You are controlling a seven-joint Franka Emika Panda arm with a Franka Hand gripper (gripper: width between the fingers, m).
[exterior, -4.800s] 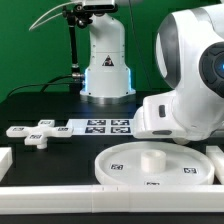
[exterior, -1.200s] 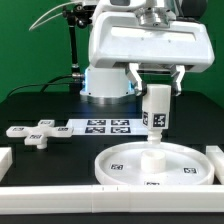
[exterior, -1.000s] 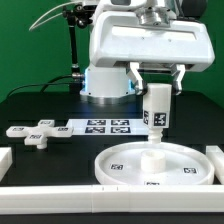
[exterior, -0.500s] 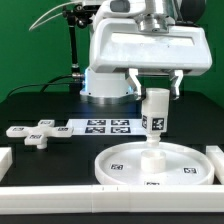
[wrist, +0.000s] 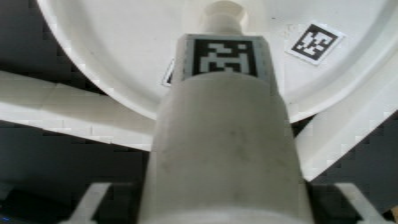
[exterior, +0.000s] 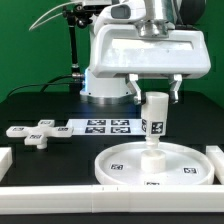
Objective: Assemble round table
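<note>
I need to let go of the cylinder leg, now held upright over the hub, with my gripper, with the leg standing upright on the raised middle part of the round disc point(exterior: 153, 151) point(wrist: 222, 10).
The round disc point(exterior: 112, 170) lies flat near the front of the table, with its raised hub point(exterior: 152, 160) in the middle. My gripper point(exterior: 154, 97) is shut on the short cylinder leg point(exterior: 154, 120) and holds it upright over the hub. The leg's narrow lower end reaches the hub's top; whether it sits in I cannot tell. In the wrist view the leg point(wrist: 222, 130) fills the middle between the gripper point(wrist: 222, 205) fingers, with the disc point(wrist: 125, 50) beyond it. The cross-shaped foot point(exterior: 38, 133) lies loose at the exterior view's left.
The marker board point(exterior: 100, 126) lies behind the disc, in front of the arm's base point(exterior: 105, 75). White border bars run along the front point(exterior: 60, 198), the exterior view's left point(exterior: 5, 158) and right point(exterior: 216, 155).
The gripper has come down a little with the leg, bringing its lower end onto the hub. The disc and the foot have not moved.
</note>
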